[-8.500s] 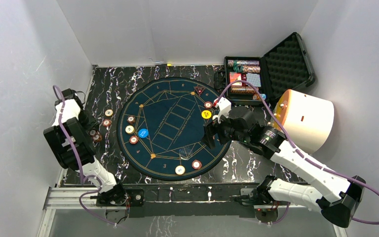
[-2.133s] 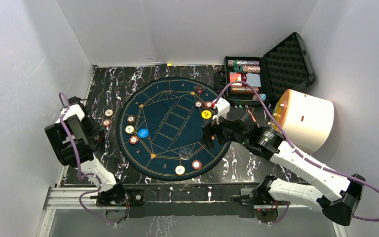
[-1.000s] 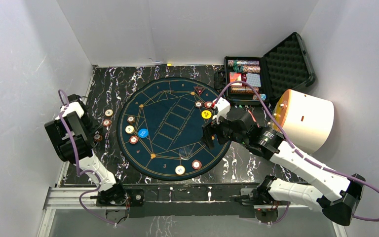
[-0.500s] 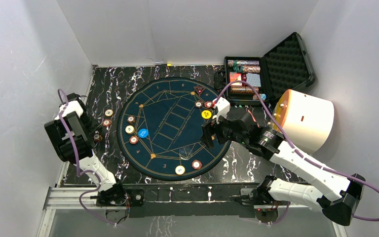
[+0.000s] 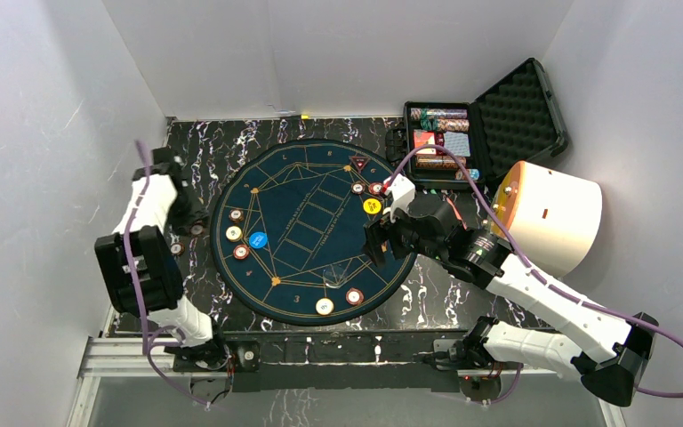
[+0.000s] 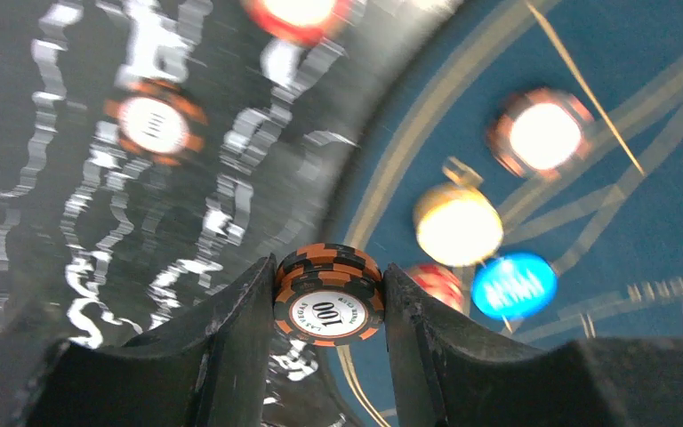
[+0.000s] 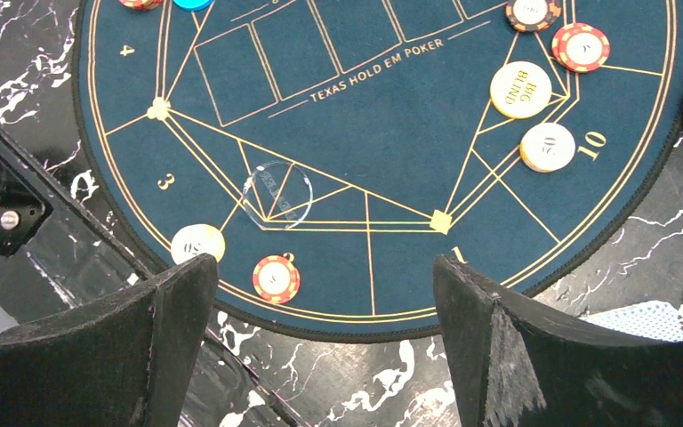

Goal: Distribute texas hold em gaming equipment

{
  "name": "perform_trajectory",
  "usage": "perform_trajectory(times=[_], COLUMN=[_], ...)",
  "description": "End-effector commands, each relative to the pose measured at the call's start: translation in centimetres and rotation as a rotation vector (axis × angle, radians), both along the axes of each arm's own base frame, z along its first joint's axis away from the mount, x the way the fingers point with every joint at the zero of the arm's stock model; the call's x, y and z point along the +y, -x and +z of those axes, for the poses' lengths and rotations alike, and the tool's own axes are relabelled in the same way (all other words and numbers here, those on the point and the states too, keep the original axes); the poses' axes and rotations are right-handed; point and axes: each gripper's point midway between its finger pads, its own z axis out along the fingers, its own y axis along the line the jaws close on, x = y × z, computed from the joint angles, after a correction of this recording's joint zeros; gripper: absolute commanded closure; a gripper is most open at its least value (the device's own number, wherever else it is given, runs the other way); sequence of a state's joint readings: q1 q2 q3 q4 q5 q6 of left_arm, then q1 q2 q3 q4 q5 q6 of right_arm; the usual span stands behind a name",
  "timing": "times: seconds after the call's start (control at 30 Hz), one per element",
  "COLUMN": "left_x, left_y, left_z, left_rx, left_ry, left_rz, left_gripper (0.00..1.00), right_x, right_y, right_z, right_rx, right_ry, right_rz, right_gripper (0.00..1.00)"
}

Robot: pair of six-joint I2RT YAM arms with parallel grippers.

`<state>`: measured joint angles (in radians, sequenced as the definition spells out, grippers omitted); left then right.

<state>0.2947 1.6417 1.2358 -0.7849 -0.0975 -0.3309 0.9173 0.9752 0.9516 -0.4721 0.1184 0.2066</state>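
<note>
Next, I set the orange-and-black 100 chips down beside the cream chip at the mat's front rim [image 5: 303,301] with my left gripper.
A round dark blue felt mat [image 5: 302,178] lies mid-table with chips along its rim. On its left are a cream chip [image 5: 233,233], a blue disc button [image 5: 257,239] and red-and-white chips [image 5: 241,252]. A yellow button [image 5: 372,205] lies at the right. My left gripper [image 5: 187,210] hovers over the mat's left edge. It is shut on a small stack of orange-and-black "100" chips [image 6: 329,294], held above the table. My right gripper [image 5: 375,245] is open and empty above the mat's right edge, also shown in the right wrist view [image 7: 325,267].
An open black case [image 5: 445,142] with chips and cards stands at the back right. A big white cylinder [image 5: 551,213] lies to its right. Loose chips [image 5: 176,249] lie on the marble left of the mat. A blue-backed card deck [image 7: 640,320] lies by the right gripper.
My left arm has swung from the table's left edge up and right toward the mat's left rim, with the chips in its jaws. The right arm has not moved.
</note>
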Motion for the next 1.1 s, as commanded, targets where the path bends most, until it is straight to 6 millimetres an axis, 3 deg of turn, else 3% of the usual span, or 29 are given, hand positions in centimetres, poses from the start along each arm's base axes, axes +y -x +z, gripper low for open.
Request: perform_trajectory(times=[0.0, 0.3, 0.43, 0.57, 0.87, 1.07], left_x=[-7.2, -23.0, -27.6, -29.6, -29.8, -29.7], left_y=[2.6, 6.6, 8.6, 11.2, 15.4, 15.8], left_z=[1.6, 0.6, -0.7, -2.1, -4.0, -5.7], left_rx=[0.017, 0.014, 0.044, 0.063, 0.104, 0.105], left_ry=[0.03, 0.027, -0.044, -0.075, -0.071, -0.065], left_rz=[-0.115, -0.401, -0.541, -0.627, -0.679, -0.705], left_gripper=[0.96, 0.96, 0.97, 0.97, 0.94, 0.91], right_x=[-0.1, -1.5, -1.9, -2.7, -3.5, -3.1], right_y=[-0.9, -1.7, -2.0, -2.3, -2.5, -2.7], right_z=[2.4, 2.7, 3.5, 3.8, 3.9, 3.6], right_rx=[-0.066, -0.081, -0.092, -0.103, -0.091, -0.062], right_ry=[-0.024, 0.018, 0.014, 0.029, 0.031, 0.015], right_rz=[-0.032, -0.11, -0.139, -0.181, -0.241, -0.267], right_gripper=[0.02, 0.02, 0.02, 0.02, 0.02, 0.02])
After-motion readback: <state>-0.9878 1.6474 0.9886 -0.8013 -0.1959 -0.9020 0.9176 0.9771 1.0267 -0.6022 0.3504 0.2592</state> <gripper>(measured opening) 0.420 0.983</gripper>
